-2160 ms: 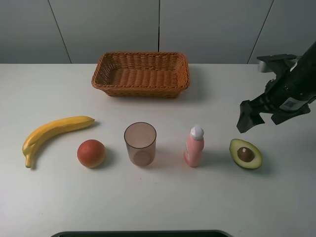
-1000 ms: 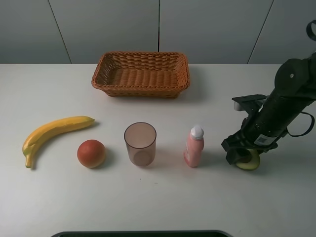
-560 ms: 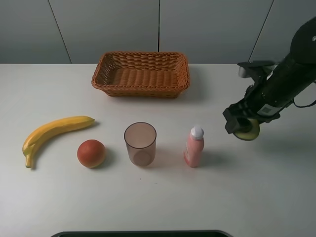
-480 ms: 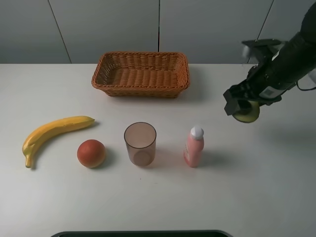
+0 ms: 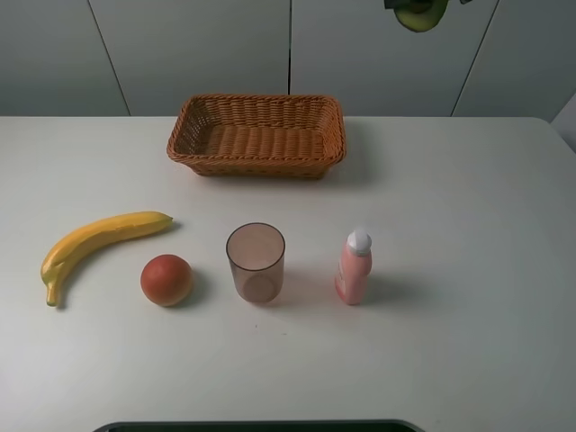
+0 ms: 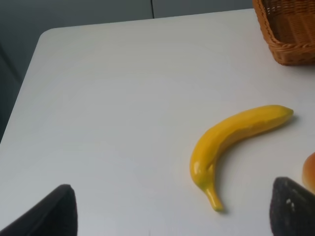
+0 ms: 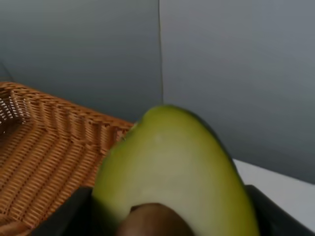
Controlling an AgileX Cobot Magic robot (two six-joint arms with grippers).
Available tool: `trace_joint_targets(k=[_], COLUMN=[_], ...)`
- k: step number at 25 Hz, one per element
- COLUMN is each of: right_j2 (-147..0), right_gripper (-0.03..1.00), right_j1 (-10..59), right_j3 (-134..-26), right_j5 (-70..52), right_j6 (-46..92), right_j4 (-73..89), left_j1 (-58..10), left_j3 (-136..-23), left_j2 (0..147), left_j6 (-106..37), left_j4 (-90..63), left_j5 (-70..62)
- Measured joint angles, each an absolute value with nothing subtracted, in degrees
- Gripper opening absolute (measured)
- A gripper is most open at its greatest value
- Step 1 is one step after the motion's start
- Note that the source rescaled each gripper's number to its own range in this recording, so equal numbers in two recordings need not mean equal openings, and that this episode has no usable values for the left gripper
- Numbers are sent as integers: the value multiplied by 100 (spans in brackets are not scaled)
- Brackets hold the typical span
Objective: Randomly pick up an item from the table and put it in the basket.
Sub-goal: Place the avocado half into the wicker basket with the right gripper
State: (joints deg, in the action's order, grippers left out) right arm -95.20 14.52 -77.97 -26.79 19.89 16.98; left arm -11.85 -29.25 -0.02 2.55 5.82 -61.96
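Observation:
I need to use my right gripper to release the halved avocado, which hangs high above the table now, inside the basket [image 5: 292,141] by the basket's front side, toward the basket's end nearest the pink bottle.
The halved avocado [image 5: 419,13] hangs at the very top edge of the exterior view, high above the table [image 5: 468,207] and to the right of the basket [image 5: 256,135]. In the right wrist view my right gripper [image 7: 172,219] is shut on the avocado [image 7: 172,172], its pale flesh and brown pit facing the camera, with the wicker basket [image 7: 39,157] below and beyond it. My left gripper [image 6: 174,211] is open and empty, high over the table's left side near a banana [image 6: 236,137]. It does not show in the exterior view.
On the table stand a banana [image 5: 99,238], a round orange-red fruit [image 5: 166,279], a translucent cup [image 5: 256,261] and a pink bottle with white cap [image 5: 354,267] in a row. A dark edge [image 5: 252,425] runs along the front.
My right gripper came down on the avocado at the right, closed on it, then lifted it up and back toward the basket, nearly out of the exterior view.

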Motion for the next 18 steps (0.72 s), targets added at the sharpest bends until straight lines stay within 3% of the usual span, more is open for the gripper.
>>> trace_joint_targets(k=[8,18], right_j2=[-11466,-12647], right_gripper=[1,1], right_j1=[2167,2220], right_j3=[-9053,-9279], right_j5=[-2595,-2812], right_j6=[2358,2408], right_j4=[1732,2079], left_j1=[-1185,-1185], left_j3=[-2925,-2925], left_j2=[-2,-2], left_j6=[255,255], left_j4=[582,582], left_j5=[-6196,-6196])
